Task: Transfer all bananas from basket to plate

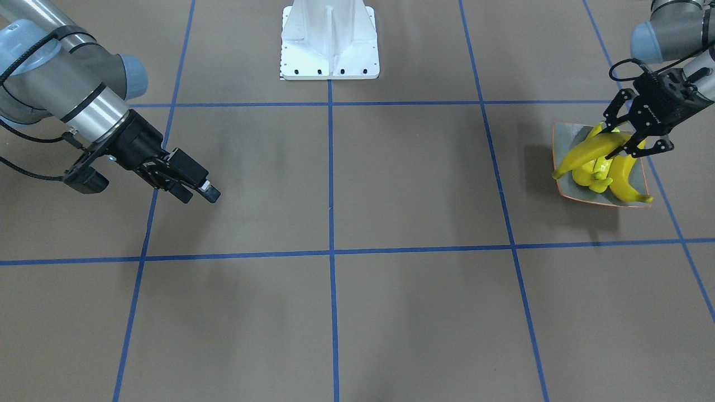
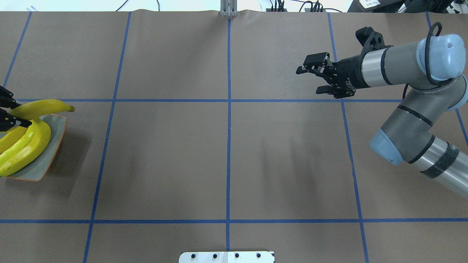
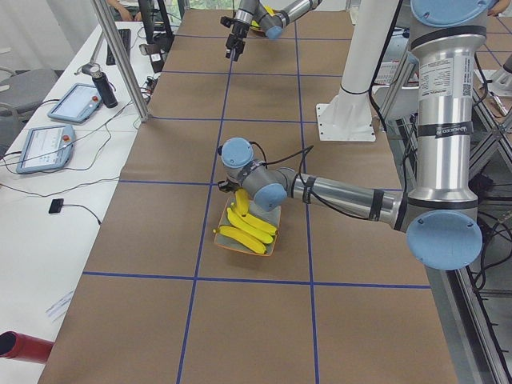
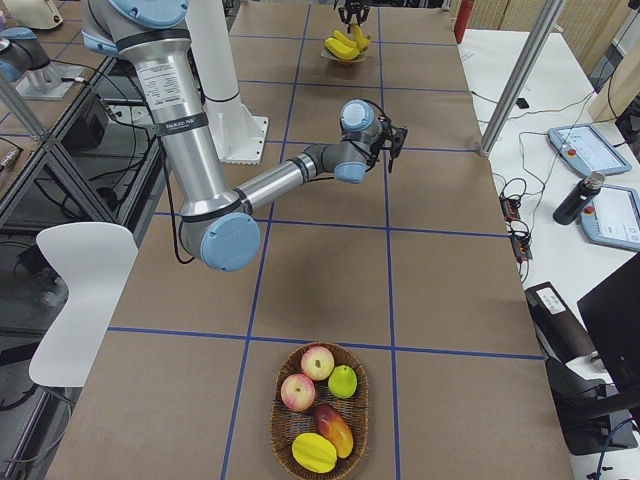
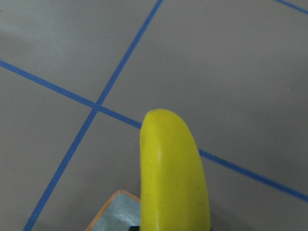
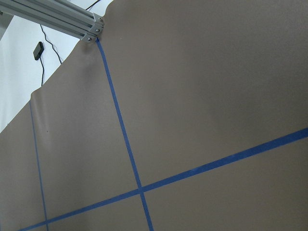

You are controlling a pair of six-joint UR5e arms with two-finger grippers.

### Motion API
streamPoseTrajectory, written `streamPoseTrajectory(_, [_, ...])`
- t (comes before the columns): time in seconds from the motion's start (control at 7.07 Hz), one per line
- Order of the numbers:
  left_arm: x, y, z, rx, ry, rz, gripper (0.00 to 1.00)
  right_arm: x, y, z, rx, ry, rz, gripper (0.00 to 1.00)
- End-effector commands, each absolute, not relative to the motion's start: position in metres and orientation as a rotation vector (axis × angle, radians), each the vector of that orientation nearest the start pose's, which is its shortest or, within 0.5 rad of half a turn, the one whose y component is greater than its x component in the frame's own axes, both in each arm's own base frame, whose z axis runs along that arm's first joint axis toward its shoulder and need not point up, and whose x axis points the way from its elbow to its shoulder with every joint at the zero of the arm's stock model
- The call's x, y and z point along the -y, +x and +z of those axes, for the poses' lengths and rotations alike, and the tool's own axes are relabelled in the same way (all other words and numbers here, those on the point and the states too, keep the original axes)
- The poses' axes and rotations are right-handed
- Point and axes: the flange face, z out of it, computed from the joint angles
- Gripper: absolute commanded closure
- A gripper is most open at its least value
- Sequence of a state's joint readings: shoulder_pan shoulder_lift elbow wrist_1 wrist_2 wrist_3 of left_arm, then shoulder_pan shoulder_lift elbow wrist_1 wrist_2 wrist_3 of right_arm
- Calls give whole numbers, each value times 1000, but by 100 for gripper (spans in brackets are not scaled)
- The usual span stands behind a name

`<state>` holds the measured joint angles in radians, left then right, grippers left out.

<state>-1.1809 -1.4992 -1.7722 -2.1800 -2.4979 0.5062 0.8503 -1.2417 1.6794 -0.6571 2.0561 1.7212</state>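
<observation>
The robot's left gripper will release the yellow banana, held just above the plate now, crosswise on top of the other bananas on the plate [image 1: 606, 156].
At the table's left end my left gripper [image 1: 617, 139] is shut on a yellow banana [image 1: 592, 151] and holds it just above the plate [image 1: 563, 139]. The held banana [image 2: 44, 106] sticks out past the plate's [image 2: 55, 138] far rim. It shows in the lower middle of the left wrist view as a yellow banana [image 5: 173, 178]. Other bananas [image 2: 22, 146] lie side by side on the plate. My right gripper [image 2: 313, 79] hangs open and empty over bare table. The wicker basket [image 4: 282, 420] sits at the table's right end, seen clearly only in the exterior right view.
The basket holds two apples [image 4: 308, 378], a green fruit [image 4: 343, 381] and other fruit. The white robot base [image 1: 329, 42] stands at mid-table on the robot's side. Blue tape lines [image 2: 229, 146] grid the brown table. Tablets [image 3: 46, 144] and cables lie on a side desk.
</observation>
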Motion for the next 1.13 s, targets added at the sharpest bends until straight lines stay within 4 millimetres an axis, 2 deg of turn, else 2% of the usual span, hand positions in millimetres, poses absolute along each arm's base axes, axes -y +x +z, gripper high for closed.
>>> streamPoseTrajectory(0.0, [459, 128, 535, -846, 813, 1241, 100, 509, -332, 321, 1393, 70, 511, 0])
streamPoseTrajectory(0.28, [458, 129, 539, -832, 829, 1286, 100, 510, -332, 320, 1394, 70, 512, 0])
streamPoseTrajectory(0.42, [459, 129, 554, -813, 845, 1343, 100, 509, -333, 318, 1396, 70, 509, 0])
streamPoseTrajectory(0.57, [460, 130, 560, -810, 850, 1359, 100, 509, -333, 317, 1399, 69, 510, 0])
streamPoseTrajectory(0.85, [460, 130, 575, -812, 835, 1355, 100, 509, -333, 317, 1399, 69, 510, 0])
streamPoseTrajectory(0.99, [460, 130, 591, -813, 837, 1355, 100, 509, -332, 316, 1401, 72, 507, 0])
